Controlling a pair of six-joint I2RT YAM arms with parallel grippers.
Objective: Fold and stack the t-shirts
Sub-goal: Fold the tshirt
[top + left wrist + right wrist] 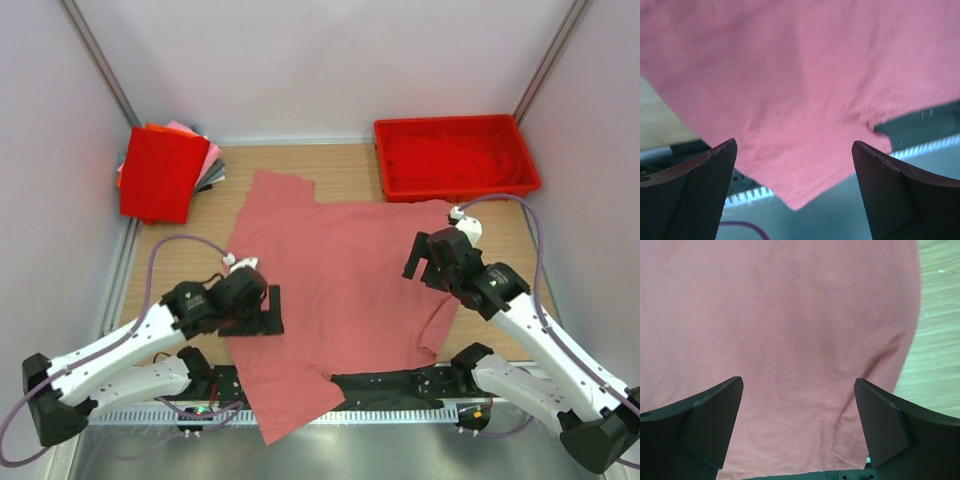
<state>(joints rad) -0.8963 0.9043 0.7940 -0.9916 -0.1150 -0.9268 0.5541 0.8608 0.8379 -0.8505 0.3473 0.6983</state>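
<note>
The sleeve corner [269, 439] [796, 206] of the salmon-pink t-shirt hangs over the table's near edge, and my left gripper needs to close on it there.
A dusty salmon-pink t-shirt [335, 290] lies spread flat across the middle of the table, one corner hanging over the near edge. It also fills the left wrist view [805, 85] and the right wrist view [780, 330]. My left gripper [262, 310] is open and empty over the shirt's left edge. My right gripper [422, 262] is open and empty above the shirt's right side. A stack of folded t-shirts [160, 172], bright red on top with pink, orange and grey edges showing, sits at the back left.
A rigid red plastic tray [398, 188] stands at the back right with red cloth [450, 160] in it. Grey walls close in both sides. A metal rail [150, 415] runs along the near edge.
</note>
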